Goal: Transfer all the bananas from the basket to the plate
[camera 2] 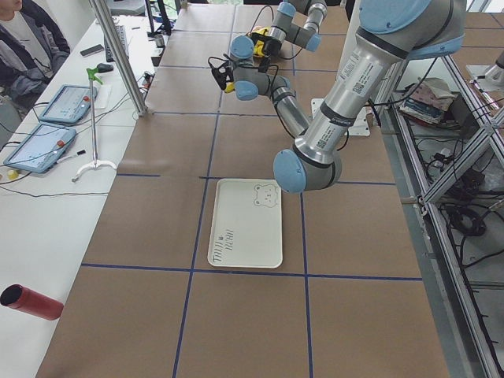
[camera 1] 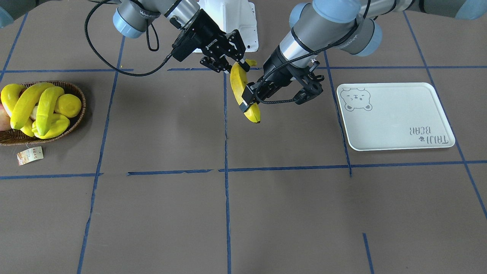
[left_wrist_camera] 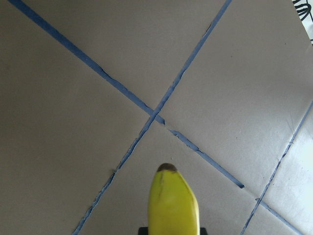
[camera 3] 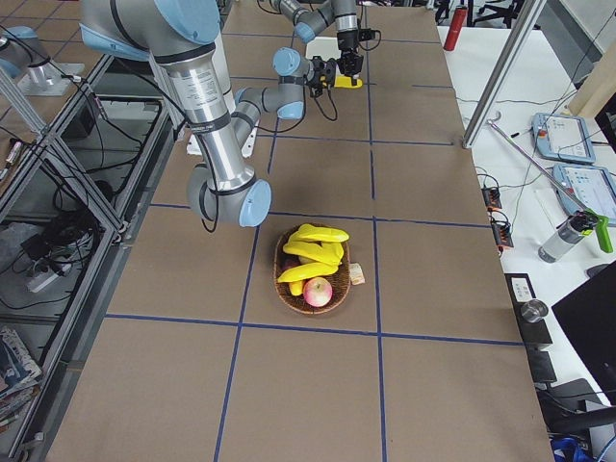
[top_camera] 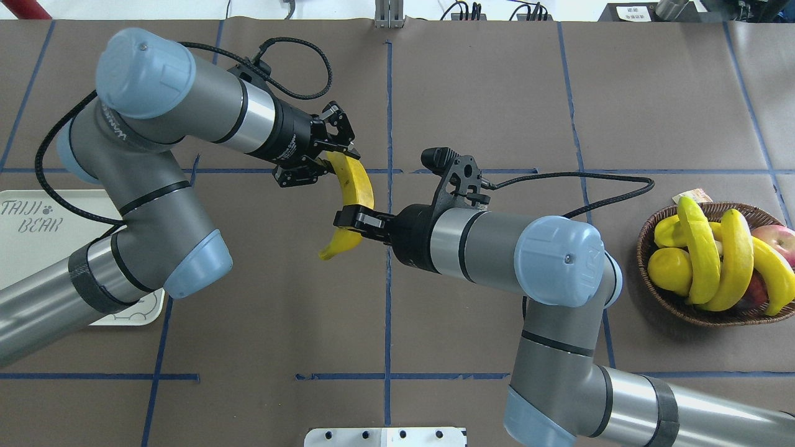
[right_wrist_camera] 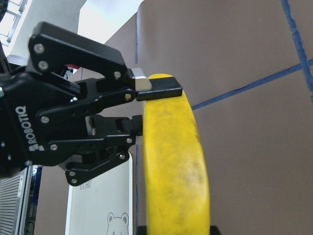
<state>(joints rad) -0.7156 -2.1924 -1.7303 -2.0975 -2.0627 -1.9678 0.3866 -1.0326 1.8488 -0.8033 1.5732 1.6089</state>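
Note:
My left gripper will release the yellow banana on the bear plate [camera 1: 432, 123], along the short edge across from the bear drawing.
One yellow banana [camera 1: 239, 82] hangs above the table's middle, held by both grippers. My left gripper [camera 1: 245, 102] is shut on its far part, and my right gripper [camera 1: 236, 67] is letting go of its stem end. The overhead view shows the same banana [top_camera: 357, 186], left gripper [top_camera: 332, 164] and right gripper [top_camera: 351, 221]. The right wrist view shows the banana [right_wrist_camera: 173, 171] with the left gripper's fingers [right_wrist_camera: 156, 90] on it. Three more bananas [camera 1: 26, 102] lie in the wicker basket [camera 1: 82, 102]. The bear plate [camera 1: 395, 114] holds nothing.
The basket also holds a round lemon [camera 1: 68, 105] and a red apple [top_camera: 773, 239]; its paper tag [camera 1: 29, 155] lies on the table beside it. The white robot base plate [camera 1: 232, 23] sits behind the grippers. Blue tape lines cross the brown table.

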